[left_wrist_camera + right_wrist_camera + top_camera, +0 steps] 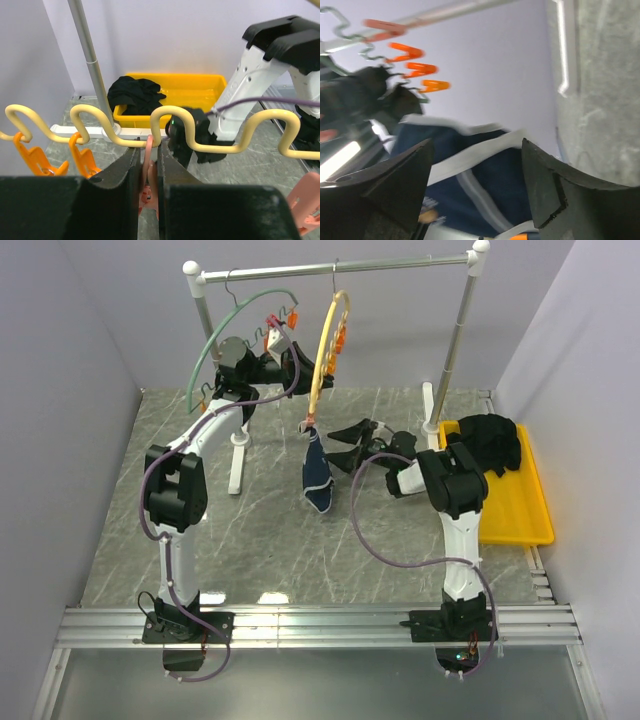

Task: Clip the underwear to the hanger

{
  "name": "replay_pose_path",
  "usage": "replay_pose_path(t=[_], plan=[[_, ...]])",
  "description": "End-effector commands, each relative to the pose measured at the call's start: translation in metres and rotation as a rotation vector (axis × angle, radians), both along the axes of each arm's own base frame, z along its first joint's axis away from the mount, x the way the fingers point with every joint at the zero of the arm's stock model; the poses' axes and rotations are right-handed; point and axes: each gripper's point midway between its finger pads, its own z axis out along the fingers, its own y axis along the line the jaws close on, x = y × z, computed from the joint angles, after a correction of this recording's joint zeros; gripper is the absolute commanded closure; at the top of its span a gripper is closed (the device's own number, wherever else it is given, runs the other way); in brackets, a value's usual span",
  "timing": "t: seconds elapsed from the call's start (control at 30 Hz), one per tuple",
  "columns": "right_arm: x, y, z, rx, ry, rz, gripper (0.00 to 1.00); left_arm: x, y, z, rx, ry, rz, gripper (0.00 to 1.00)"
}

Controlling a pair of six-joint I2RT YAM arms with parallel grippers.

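Note:
My right gripper will close on the loose end of the white waistband (331,478) (519,138) of the navy underwear, away from the corner that is clipped.
The yellow hanger (322,360) hangs from the rack, edge-on in the top view, with orange clips (340,337). The navy underwear (318,480) dangles from its lower end by one corner. My left gripper (288,350) is up at the rack. In the left wrist view it (150,150) is shut on a pink clip (148,167) under the hanger's pale yellow wavy bar (170,112). Orange clips (82,157) hang to the left. My right gripper (346,447) is open beside the underwear. The cloth (510,190) shows between its spread fingers (477,145), untouched.
A green hanger (215,335) hangs left on the rack rail (400,262). The rack's posts (455,335) and feet stand mid-table. A yellow tray (515,510) at the right holds a black clothing pile (490,445). Walls close in on three sides.

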Motion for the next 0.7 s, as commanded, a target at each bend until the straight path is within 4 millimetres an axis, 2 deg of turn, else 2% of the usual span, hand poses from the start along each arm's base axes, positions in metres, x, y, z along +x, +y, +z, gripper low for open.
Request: replay_pose_path(t=[0.0,0.1,0.23,0.27,0.43,0.53,0.57,0.6,0.67], plan=[[-0.032,-0.024,0.107,0.165,-0.462,-0.011,0.23,-0.003,0.003,0.027,-0.033,-0.108,0.0,1.0],[-0.043,-0.025,0.12,0.162,-0.497,0.012,0.26,-0.002,0.003,0.025,-0.033,-0.108,0.001,1.0],[-0.053,-0.024,0.124,0.152,-0.52,0.039,0.26,-0.001,0.004,0.024,-0.032,-0.106,0.003,1.0],[-0.055,-0.024,0.121,0.146,-0.519,0.043,0.26,-0.001,0.004,0.024,-0.032,-0.105,0.003,1.0],[-0.048,-0.025,0.103,0.097,-0.591,0.005,0.13,-0.003,0.004,0.022,-0.026,-0.101,-0.009,1.0],[-0.036,-0.021,0.082,0.056,-0.653,-0.008,0.11,-0.008,0.005,0.021,-0.019,-0.1,-0.031,1.0],[-0.028,-0.018,0.077,0.03,-0.738,-0.012,0.11,-0.009,0.005,0.021,-0.017,-0.098,-0.038,1.0],[-0.028,-0.016,0.073,0.007,-0.801,0.01,0.12,-0.011,0.005,0.021,-0.012,-0.101,-0.049,1.0],[-0.024,-0.018,0.078,-0.034,-0.957,-0.005,0.12,-0.014,0.006,0.022,-0.007,-0.103,-0.06,1.0]])
